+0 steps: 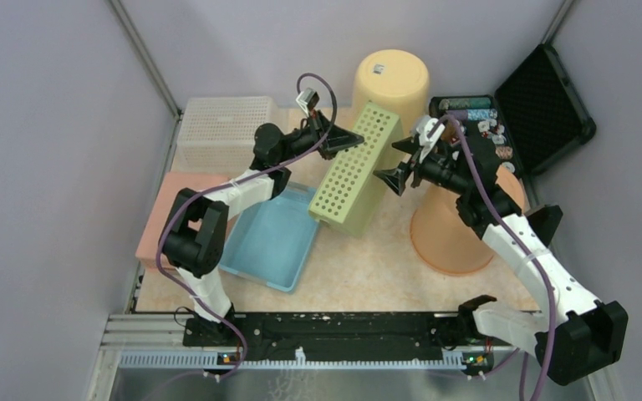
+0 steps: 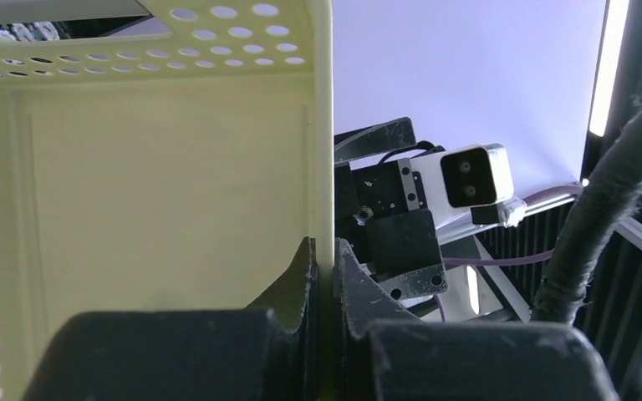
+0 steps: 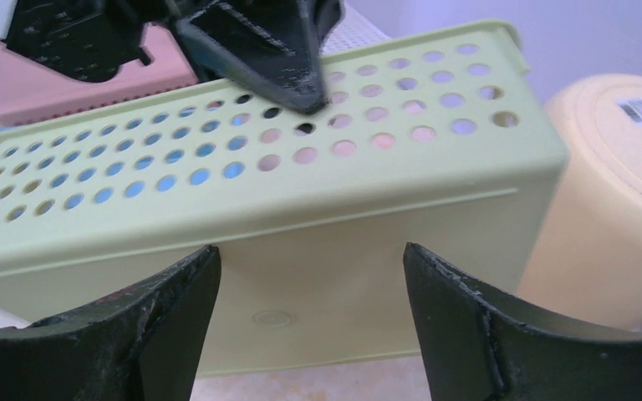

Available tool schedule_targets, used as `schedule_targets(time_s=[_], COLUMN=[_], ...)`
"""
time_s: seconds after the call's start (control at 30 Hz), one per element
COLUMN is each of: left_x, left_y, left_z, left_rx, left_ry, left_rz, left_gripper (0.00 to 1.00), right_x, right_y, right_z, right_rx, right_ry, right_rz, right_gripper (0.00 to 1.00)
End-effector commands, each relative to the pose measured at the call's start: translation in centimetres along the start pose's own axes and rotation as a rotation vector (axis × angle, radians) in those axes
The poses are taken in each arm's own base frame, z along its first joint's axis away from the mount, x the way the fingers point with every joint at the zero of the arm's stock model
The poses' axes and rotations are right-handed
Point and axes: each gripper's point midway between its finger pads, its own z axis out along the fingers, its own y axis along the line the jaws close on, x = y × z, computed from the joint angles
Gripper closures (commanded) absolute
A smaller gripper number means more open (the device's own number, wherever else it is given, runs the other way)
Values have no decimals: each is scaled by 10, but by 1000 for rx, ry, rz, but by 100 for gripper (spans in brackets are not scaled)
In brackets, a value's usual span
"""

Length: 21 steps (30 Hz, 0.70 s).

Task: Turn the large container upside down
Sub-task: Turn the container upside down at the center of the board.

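Note:
My left gripper will release the large container so that it lies on its side, on the table (image 1: 333, 187) at a spot close beside the blue tray.
The large container (image 1: 355, 167) is a pale green basket with holes in its walls. It is tipped onto its side in the middle of the table, a perforated wall facing up. My left gripper (image 1: 358, 139) is shut on its upper wall; in the left wrist view the fingers (image 2: 324, 251) pinch the thin green wall (image 2: 159, 184) from both sides. My right gripper (image 1: 391, 163) stands open just right of the basket. In the right wrist view its fingers (image 3: 309, 251) frame the basket's smooth bottom (image 3: 318, 225) with nothing held between them.
An upturned yellow bucket (image 1: 390, 79) stands right behind the basket. An orange tub (image 1: 451, 238) sits under my right arm. A blue tray (image 1: 272, 238), a pink box (image 1: 159, 219) and a white mesh basket (image 1: 221, 134) lie left. An open black case (image 1: 543, 109) is at the back right.

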Motion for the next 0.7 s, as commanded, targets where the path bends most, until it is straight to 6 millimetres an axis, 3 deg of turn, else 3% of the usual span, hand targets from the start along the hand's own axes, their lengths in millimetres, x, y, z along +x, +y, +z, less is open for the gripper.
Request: schedule_targets(time_s=[0.0,0.03,0.07,0.37,0.67], left_x=[5,6,7,10,-1], left_y=[13,19,24,63,83], left_z=[3,4,5,6,-6], left_rx=[14,7,0,-48,-97], left_ry=[-4,-1,2,17,-4], left_rz=[32,25,20,-10,11], left_gripper=[100,100,100,100,99], right_x=[-2,-9,-9,-6,-6], right_y=[-56,-12,-7,-10,-8], right_z=[-14,-3,-2,-1,-3], right_rx=[313,53,21,14,5], right_ry=[24,-24,-28,-17,-12], right_rz=[-32,-36,-35,-138,-158], right_gripper=[24,24,24,24,24])
